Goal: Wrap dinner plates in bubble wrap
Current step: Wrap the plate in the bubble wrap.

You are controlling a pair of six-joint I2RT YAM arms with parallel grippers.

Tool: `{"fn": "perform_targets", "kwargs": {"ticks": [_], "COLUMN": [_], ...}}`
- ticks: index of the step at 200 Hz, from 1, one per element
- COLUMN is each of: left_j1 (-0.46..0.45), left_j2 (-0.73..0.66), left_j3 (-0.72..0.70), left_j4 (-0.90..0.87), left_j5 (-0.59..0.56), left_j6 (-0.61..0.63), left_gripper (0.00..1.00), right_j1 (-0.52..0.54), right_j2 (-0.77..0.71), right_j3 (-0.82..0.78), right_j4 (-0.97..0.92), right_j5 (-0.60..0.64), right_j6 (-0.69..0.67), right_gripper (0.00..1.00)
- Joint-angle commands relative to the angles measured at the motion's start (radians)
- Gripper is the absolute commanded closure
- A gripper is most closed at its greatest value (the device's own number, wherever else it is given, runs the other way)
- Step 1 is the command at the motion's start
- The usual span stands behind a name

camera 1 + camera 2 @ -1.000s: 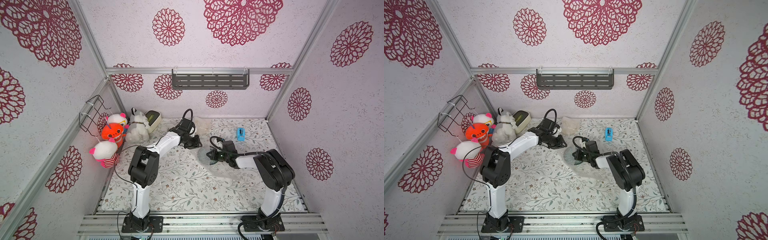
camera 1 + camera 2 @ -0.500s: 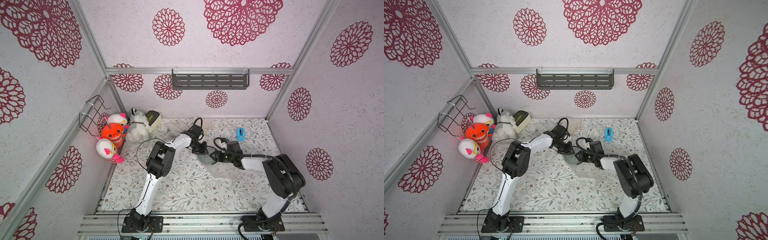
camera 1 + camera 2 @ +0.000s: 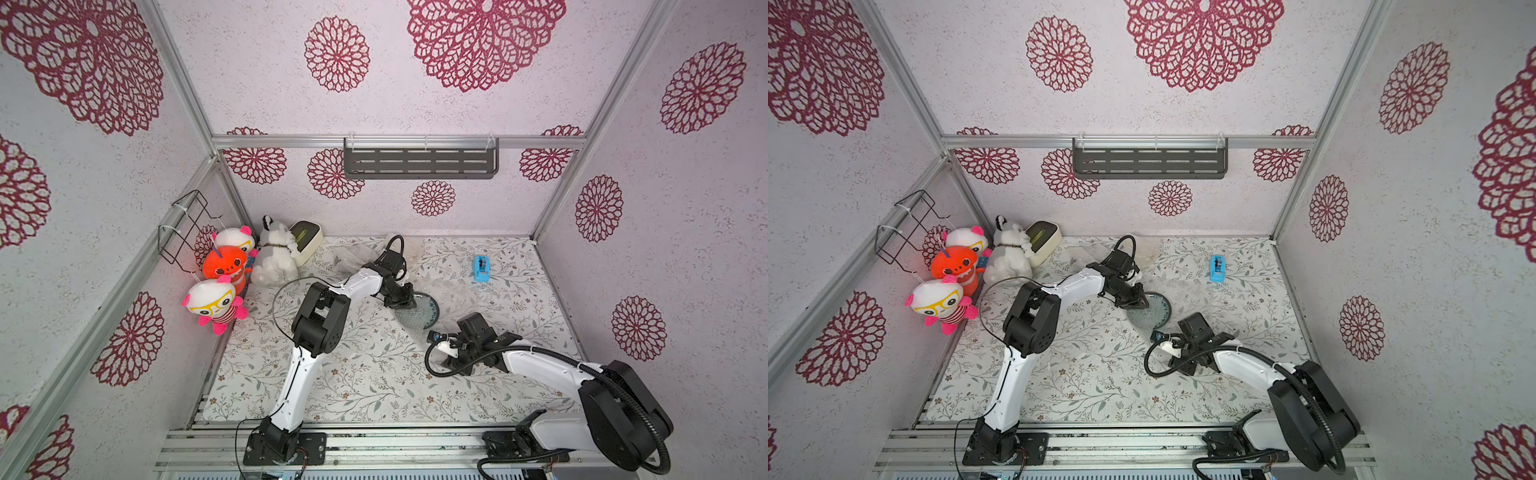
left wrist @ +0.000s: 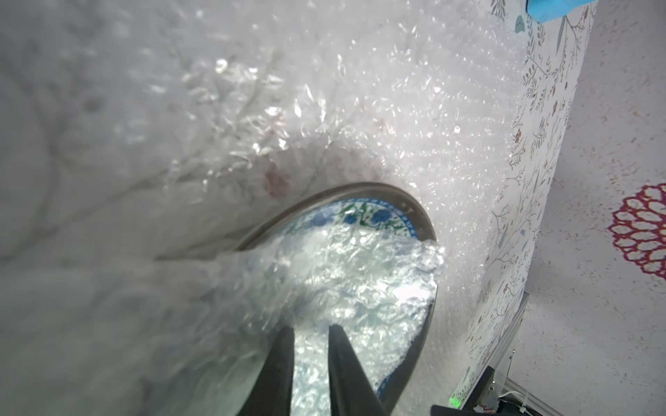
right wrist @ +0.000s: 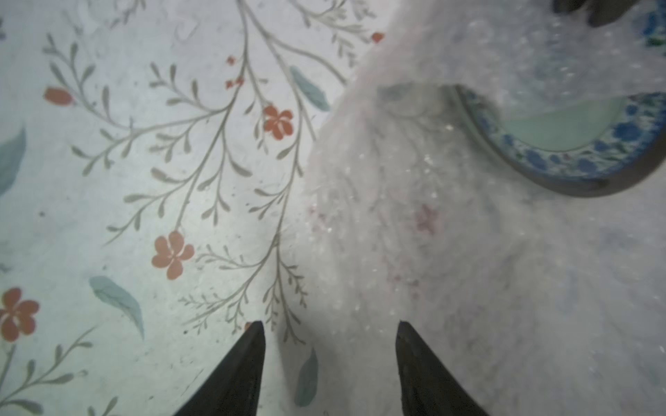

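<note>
The bubble wrap's (image 4: 340,294) near edge still lies flat on the table beside the plate, so next my right gripper should take that edge and fold it over the plate while my left gripper stays at the plate.
A grey-teal dinner plate (image 3: 429,309) with a blue floral band and a dark rim lies on a sheet of clear bubble wrap (image 3: 455,291) at mid-table; both top views show it, the plate (image 3: 1162,311) half covered. My left gripper (image 3: 405,306) is over the plate, its narrow fingers (image 4: 284,360) shut on a fold of bubble wrap (image 4: 342,273) drawn across the plate (image 4: 378,216). My right gripper (image 3: 434,336) stands open nearer the front, fingertips (image 5: 252,345) either side of the wrap's edge (image 5: 432,234), gripping nothing, with the plate (image 5: 576,158) beyond.
A blue tape dispenser (image 3: 481,269) stands at the back right. Plush toys (image 3: 274,257) and a cream box with a green top (image 3: 306,237) fill the back left corner. More crumpled wrap (image 3: 356,255) lies behind the left arm. A wire basket (image 3: 187,228) hangs on the left wall.
My right gripper has opened and drawn back from the plate toward the front. My left gripper has come down onto the plate, with the fold of wrap across it.
</note>
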Motion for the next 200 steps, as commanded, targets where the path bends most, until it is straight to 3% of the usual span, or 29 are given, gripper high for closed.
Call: {"fn": "perform_targets", "kwargs": {"ticks": [1, 19, 39, 60, 78, 146, 177, 200], "left_j1": [0.005, 0.008, 0.008, 0.008, 0.008, 0.009, 0.016, 0.039], "left_j2": [0.003, 0.004, 0.003, -0.004, -0.007, -0.037, -0.067, -0.133], "left_j3": [-0.042, -0.044, -0.056, -0.070, -0.081, -0.153, -0.186, -0.291], "left_j4": [-0.025, -0.024, -0.014, -0.002, 0.005, 0.105, 0.160, 0.343], "left_j5": [-0.069, -0.065, -0.056, -0.063, -0.067, 0.032, 0.123, 0.217], "left_j6": [0.006, 0.019, 0.043, 0.079, 0.107, 0.225, 0.283, 0.247], "left_gripper": [0.79, 0.80, 0.82, 0.84, 0.84, 0.80, 0.62, 0.45], "right_j1": [0.054, 0.089, 0.092, 0.086, 0.028, -0.141, -0.207, -0.230], "right_j2": [0.016, 0.078, 0.115, 0.075, 0.065, 0.376, 0.517, 0.566], "right_j3": [-0.044, -0.077, -0.070, -0.024, 0.072, 0.390, 0.539, 0.617], "right_j4": [0.193, 0.349, 0.436, 0.444, 0.365, 0.261, 0.120, -0.005], "right_j5": [0.094, 0.221, 0.257, 0.205, 0.054, -0.141, -0.237, -0.309], "right_j6": [-0.119, -0.167, -0.201, -0.209, -0.189, -0.356, -0.368, -0.349], "right_gripper": [0.43, 0.50, 0.62, 0.90, 1.00, 1.00, 1.00, 1.00]}}
